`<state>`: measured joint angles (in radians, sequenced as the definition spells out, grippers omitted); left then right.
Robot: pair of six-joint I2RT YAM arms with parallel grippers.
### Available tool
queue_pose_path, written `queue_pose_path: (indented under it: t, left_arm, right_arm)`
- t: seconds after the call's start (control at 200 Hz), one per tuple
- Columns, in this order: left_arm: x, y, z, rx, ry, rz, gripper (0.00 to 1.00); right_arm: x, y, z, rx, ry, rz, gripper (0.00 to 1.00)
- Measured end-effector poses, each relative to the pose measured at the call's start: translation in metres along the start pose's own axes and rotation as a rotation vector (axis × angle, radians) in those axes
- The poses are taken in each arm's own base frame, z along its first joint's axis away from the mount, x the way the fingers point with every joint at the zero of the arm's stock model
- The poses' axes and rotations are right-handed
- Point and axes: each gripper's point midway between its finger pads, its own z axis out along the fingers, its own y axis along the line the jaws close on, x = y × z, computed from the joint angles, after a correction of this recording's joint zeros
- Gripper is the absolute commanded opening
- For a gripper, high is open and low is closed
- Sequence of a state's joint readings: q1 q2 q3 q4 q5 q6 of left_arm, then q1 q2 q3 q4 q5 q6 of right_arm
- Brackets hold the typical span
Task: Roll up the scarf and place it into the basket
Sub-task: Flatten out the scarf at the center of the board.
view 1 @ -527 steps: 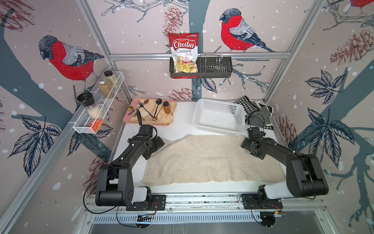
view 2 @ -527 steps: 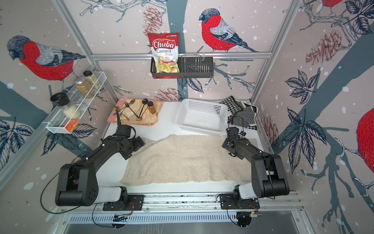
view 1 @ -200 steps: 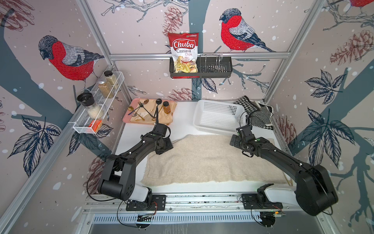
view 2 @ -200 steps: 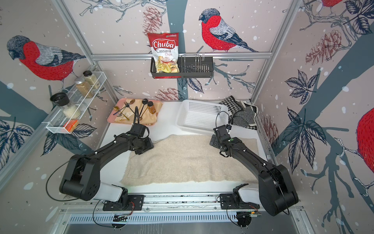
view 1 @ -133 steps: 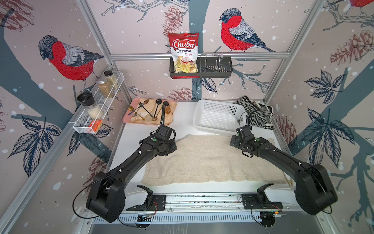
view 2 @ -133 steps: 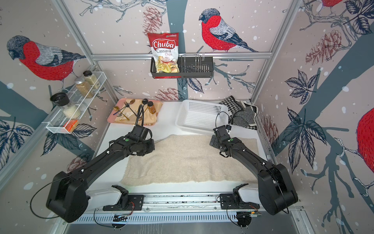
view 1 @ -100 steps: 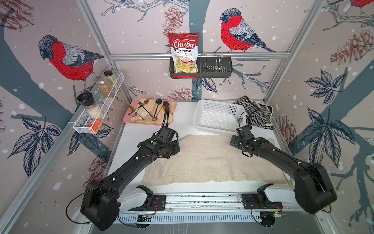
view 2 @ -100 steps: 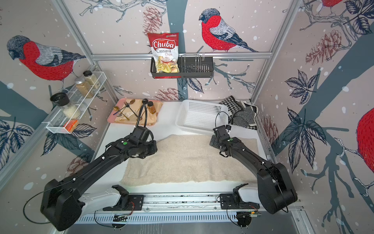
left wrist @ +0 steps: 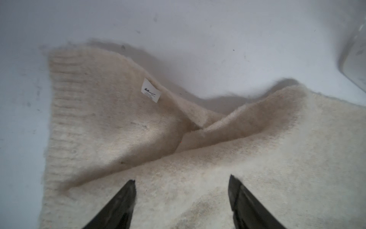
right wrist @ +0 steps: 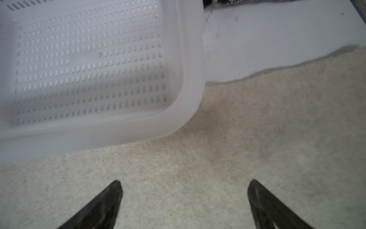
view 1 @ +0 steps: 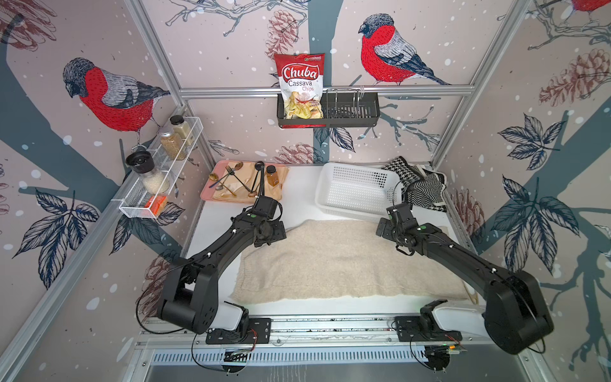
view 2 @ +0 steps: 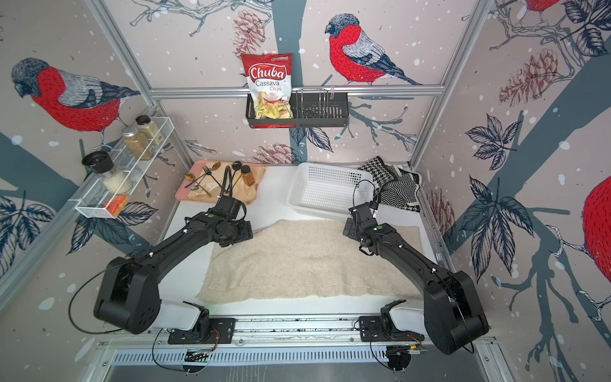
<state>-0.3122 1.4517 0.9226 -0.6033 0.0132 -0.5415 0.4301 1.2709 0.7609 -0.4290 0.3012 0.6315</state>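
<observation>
The top layer of the scarf lies at a slant over the layer with the white label, so next my left gripper pinches the scarf's raised fold (left wrist: pixel 225 147) and pulls it closer before rolling.
A cream knitted scarf (view 1: pixel 344 261) (view 2: pixel 307 261) lies spread flat on the white table. The white perforated basket (view 1: pixel 350 211) (view 2: pixel 317 210) stands just behind its far edge and holds nothing. My left gripper (view 1: pixel 269 233) (view 2: pixel 236 233) hangs over the scarf's far left corner. In the left wrist view it (left wrist: pixel 181 179) is open above the scarf (left wrist: pixel 247 162), where the corner is folded over beside a white label (left wrist: pixel 151 90). My right gripper (view 1: pixel 385 228) (right wrist: pixel 184 183) is open over the scarf's far right part (right wrist: pixel 227 158), close to the basket's rim (right wrist: pixel 138 128).
A pink tray (view 1: pixel 206 195) with cutlery and a small bottle sits at the back left. Black-and-white patterned cloths (view 1: pixel 421 185) lie in the back right corner. A wire rack (view 1: pixel 158 185) with jars hangs on the left wall, a black caddy (view 1: pixel 347 112) with a chips bag on the back wall.
My left gripper moved a little to the front right, then back again, leaving the scarf as it was. The right arm has stayed still over the last second.
</observation>
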Motion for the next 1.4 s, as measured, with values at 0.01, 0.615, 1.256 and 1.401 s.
queue_pose_path:
  t: [0.01,0.615,1.256,1.401]
  left_arm:
    - [0.001,0.0,0.001,0.002,0.004,0.002,0.51]
    - [0.045,-0.028,-0.02,-0.054,0.003,0.173,0.89]
    - [0.032,-0.064,-0.026,-0.033,-0.02,0.304,0.0]
    - [0.083,-0.084,-0.038,0.003,0.037,0.35,0.0]
  right_arm:
    - [0.0,0.0,0.0,0.001,0.0,0.001,1.0]
    - [0.011,-0.009,0.012,0.029,0.029,-0.004,1.0]
    - [0.014,-0.016,0.012,0.033,0.023,0.009,1.0]
    - [0.015,-0.016,0.016,0.041,0.033,0.008,1.0]
